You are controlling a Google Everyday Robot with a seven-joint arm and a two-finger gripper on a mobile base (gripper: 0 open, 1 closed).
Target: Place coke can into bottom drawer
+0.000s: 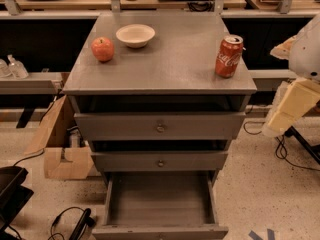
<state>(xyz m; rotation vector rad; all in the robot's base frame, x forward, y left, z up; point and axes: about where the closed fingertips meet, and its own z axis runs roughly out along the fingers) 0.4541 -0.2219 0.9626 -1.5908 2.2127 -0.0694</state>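
Observation:
I should close my gripper on the middle (229, 58) of the upright coke can, below its silver top.
The coke can (229, 57) stands upright on the right side of the grey cabinet top (175, 64), red with white script and a silver top. The bottom drawer (160, 201) is pulled open below the two shut knobbed drawers, and its grey inside is bare. My gripper (292, 106) shows as a cream and white arm part at the right edge. It is beside the cabinet, right of and lower than the can, and touches nothing.
A red apple (102, 49) and a white bowl (135, 35) sit on the left part of the cabinet top. A cardboard box (62, 144) stands on the floor at the left. Cables (285, 154) lie on the floor at the right. Benches run behind the cabinet.

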